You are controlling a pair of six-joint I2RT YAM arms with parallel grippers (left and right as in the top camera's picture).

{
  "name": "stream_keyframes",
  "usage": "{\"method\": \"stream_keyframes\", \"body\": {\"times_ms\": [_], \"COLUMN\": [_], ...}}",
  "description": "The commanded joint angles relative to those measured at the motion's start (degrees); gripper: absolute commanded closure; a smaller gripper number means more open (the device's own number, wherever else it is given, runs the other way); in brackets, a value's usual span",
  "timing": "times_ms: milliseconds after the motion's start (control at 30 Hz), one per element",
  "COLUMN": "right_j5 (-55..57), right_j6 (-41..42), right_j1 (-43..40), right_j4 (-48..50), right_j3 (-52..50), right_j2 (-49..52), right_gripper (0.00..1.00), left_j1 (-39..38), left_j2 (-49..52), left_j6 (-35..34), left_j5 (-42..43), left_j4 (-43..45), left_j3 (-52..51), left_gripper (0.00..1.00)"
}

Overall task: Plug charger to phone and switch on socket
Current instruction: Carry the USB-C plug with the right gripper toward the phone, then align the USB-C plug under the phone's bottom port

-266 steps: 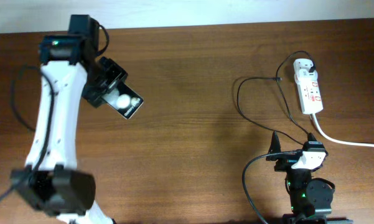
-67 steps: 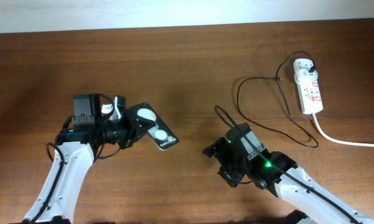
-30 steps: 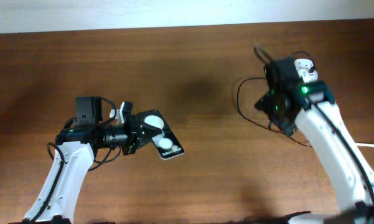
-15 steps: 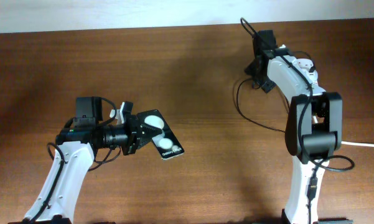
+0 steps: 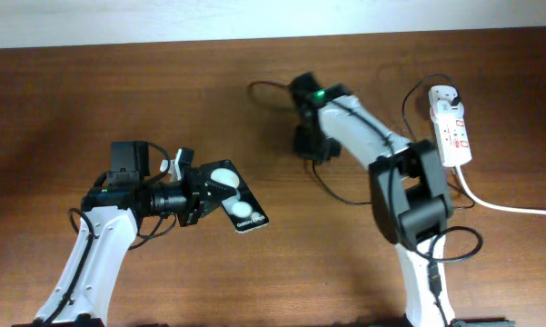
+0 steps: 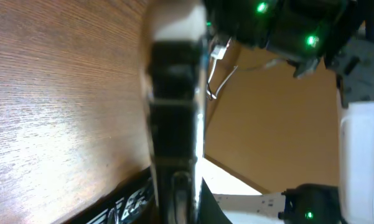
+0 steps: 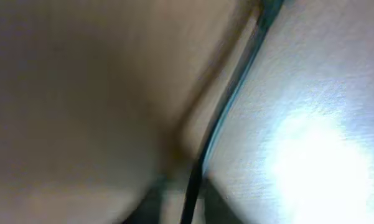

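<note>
The charger is held by its thin cable in my right gripper, away from the plug end, so next I take it close behind the plug's tip (image 7: 269, 14) before it meets the phone.
My left gripper (image 5: 198, 195) is shut on the phone (image 5: 234, 195), a black slab with two white round patches, tilted above the table at left centre. In the left wrist view the phone (image 6: 174, 118) is seen edge-on, running up from the jaws. My right gripper (image 5: 309, 143) is down on the table at the back centre, right of the phone and apart from it. The charger (image 5: 263, 84), a thin black cable, loops out to its left. In the blurred right wrist view the charger (image 7: 227, 106) runs down between the jaws. The white socket (image 5: 451, 125) lies at the back right.
The socket's thick white cord (image 5: 504, 205) runs off the right edge. More of the thin black cable (image 5: 350, 198) curls on the table under my right arm (image 5: 409, 195), whose upright links stand between the table's middle and the socket.
My right arm has swung left from near the socket to the back centre, with the charger cable trailing along, and its jaws have narrowed. The left arm and phone have moved toward the centre.
</note>
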Motion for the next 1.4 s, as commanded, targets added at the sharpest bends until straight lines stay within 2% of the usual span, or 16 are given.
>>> {"method": "stream_keyframes", "body": {"times_ms": [0,67,167,267,300,467,700,800,833,900,1000,1067,1133,1200,1300,1367], "right_j5": [9.9,23.1,24.2,13.4,7.0,4.3,4.2,4.2,4.2,4.1,2.8,-8.5,-11.9,-15.8,-16.9,-17.7], "right_j6": [-0.6,-0.6,-0.6,-0.4,0.1,1.5,2.3,2.6,2.6,1.9,-0.7,-9.9,-14.2,-18.5,-18.9,-18.8], "right_j1": [4.8,4.2,0.3,-6.1,-8.4,-7.3,-7.3,-7.3,-7.3,-7.4,-7.6,-8.2,-8.5,-8.5,-8.4,-8.4], "right_j4": [-0.6,0.9,5.8,10.6,11.0,9.2,13.0,12.5,11.8,11.1,5.4,-2.8,-10.7,-18.1,-24.9,-25.0], "right_j3": [-1.4,-1.4,-1.4,-1.4,-1.4,-1.4,-1.4,-1.4,-1.4,-1.2,-1.2,-1.2,-1.2,-1.2,-3.0,-9.5], "right_j2": [1.6,1.6,1.6,1.6,1.7,3.4,4.2,4.2,4.2,3.4,-5.4,-17.0,-27.0,-37.6,-49.3,-58.2], "right_gripper": [0.27,0.05,0.04,0.24,0.38,0.47,0.72,0.87,0.96,0.96,0.96,0.96,0.96,0.96,0.96,0.96], "left_j1": [0.2,0.2,0.2,0.2,0.2,0.2,0.2,0.2,0.2,0.2,0.2,0.2,0.1,0.1,0.1,0.1], "left_j2": [-0.2,-0.2,-0.2,-0.2,-0.2,-0.2,-0.2,-0.2,-0.2,-0.2,-0.2,-0.2,-0.2,-0.1,2.7,7.0], "left_j6": [0.9,0.9,0.9,0.9,0.9,0.9,0.9,0.9,0.9,0.9,0.9,1.0,5.3,5.2,0.2,-7.3], "left_j5": [1.6,0.9,0.6,0.6,0.6,0.6,0.7,0.7,0.7,0.0,-0.7,-1.0,3.4,8.5,12.6,16.3], "left_j4": [0.3,0.3,0.3,0.3,0.3,0.3,0.2,0.2,0.2,0.2,0.3,1.1,4.8,12.7,21.7,33.0], "left_j3": [0.3,0.3,0.3,0.3,0.3,0.3,0.3,0.3,0.3,0.3,0.3,0.3,0.3,0.3,0.3,0.3], "left_gripper": [1.0,1.0,1.0,1.0,1.0,1.0,1.0,1.0,1.0,1.0,1.0,1.0,1.0,1.0,1.0,1.0]}}
